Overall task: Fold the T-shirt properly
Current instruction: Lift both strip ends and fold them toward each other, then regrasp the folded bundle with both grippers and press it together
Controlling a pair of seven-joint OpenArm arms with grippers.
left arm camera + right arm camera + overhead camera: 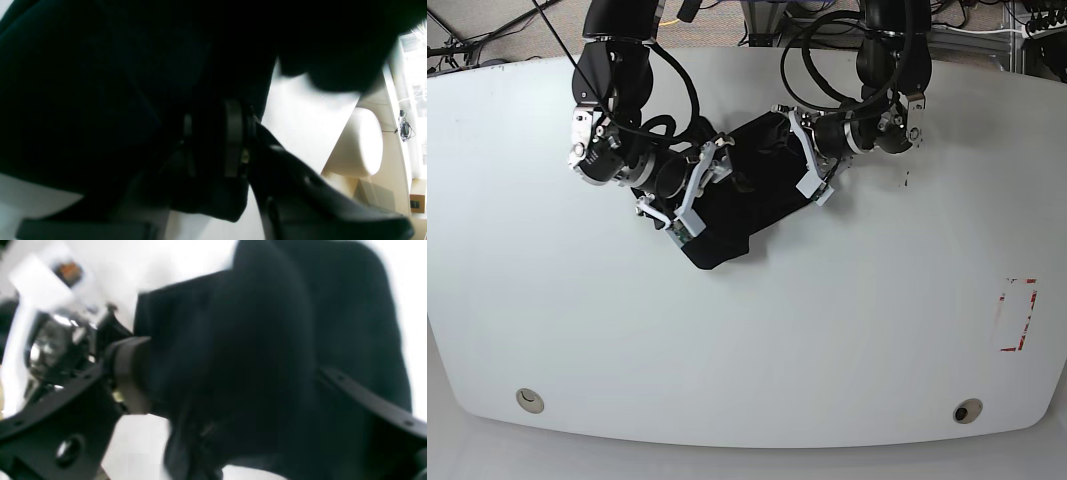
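Observation:
The robot's right gripper should next close on the black T-shirt's outer end (688, 251) (391, 308), close to its corner toward the front edge of the table.
The black T-shirt (747, 195) lies bunched in a crumpled strip on the white table (747, 340), between my two grippers. My left gripper (808, 160) is at the strip's right end. In the left wrist view its fingers (233, 140) are pressed together on a fold of the T-shirt (100, 83), so the left gripper (210, 143) is shut on the cloth. My right gripper (695, 188) is at the strip's left end. The blurred right wrist view shows the right gripper (233, 383) with its jaws standing wide apart and the T-shirt (267, 340) draped loosely between them.
A red-and-white marker (1017, 315) sits near the table's right edge. Two round holes (527, 400) (967, 411) lie along the front edge. Cables and arm bases crowd the back edge. A white rounded body (357, 143) shows beyond the table in the left wrist view.

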